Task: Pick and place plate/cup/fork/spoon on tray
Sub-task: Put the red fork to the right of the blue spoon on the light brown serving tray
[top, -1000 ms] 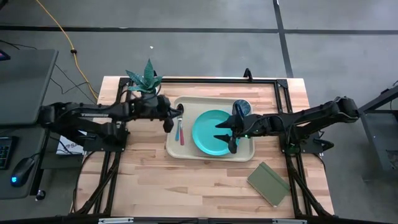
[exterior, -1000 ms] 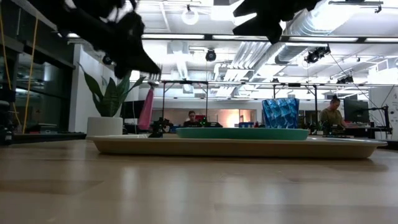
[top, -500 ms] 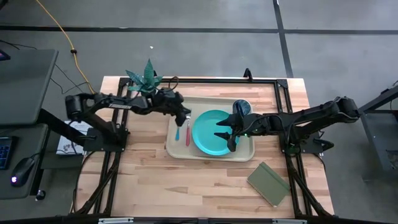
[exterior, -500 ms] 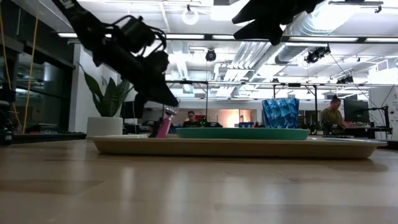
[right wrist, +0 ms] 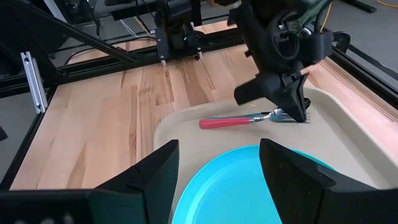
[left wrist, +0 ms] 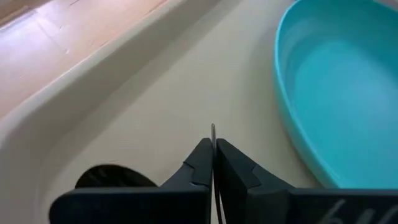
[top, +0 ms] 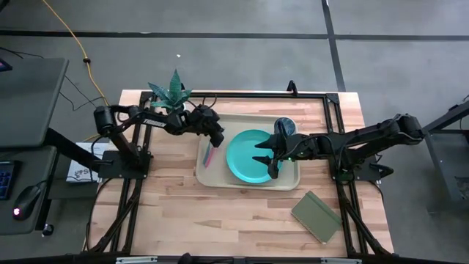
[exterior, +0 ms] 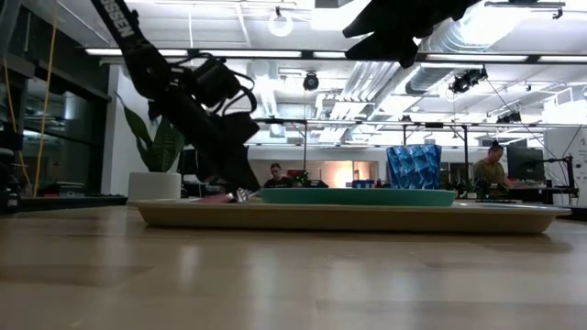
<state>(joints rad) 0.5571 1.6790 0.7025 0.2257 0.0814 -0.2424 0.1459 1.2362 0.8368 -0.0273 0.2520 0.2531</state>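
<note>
The robot's left gripper will release the red-handled fork on the beige tray's bottom close beside the teal plate point(top: 218, 149).
The beige tray point(top: 220, 180) holds the teal plate point(top: 249, 158) and, at its far right corner, the blue cup point(top: 286, 126). My left gripper point(top: 217, 139) is low over the tray's left part, shut on the red-handled fork point(right wrist: 227, 122), which lies along the tray floor beside the plate. My right gripper point(top: 267, 158) hovers open and empty over the plate's right part. I cannot make out the spoon; a dark rounded shape point(left wrist: 112, 177) shows beside my left fingers. My left gripper pinches the fork's metal tine end point(right wrist: 283, 115) between its two shut fingers. The fingers come from above, slanting down from the table's left. In the left wrist view only a thin metal edge point(left wrist: 213, 132) shows between them. The fork lies almost level, its handle point(exterior: 218, 196) down on the tray.
A potted plant in a white pot point(top: 172, 94) stands at the far left, just beyond the tray. An olive notebook point(top: 316, 216) lies near the front right. Bare wood lies in front of the tray. People point(exterior: 491, 165) sit in the room behind.
My left gripper has gone toward the table's right edge and down, from the tray's left rim to beside the plate. The fork hung handle-down below the fingers; now it is laid almost level on the tray floor, still held.
</note>
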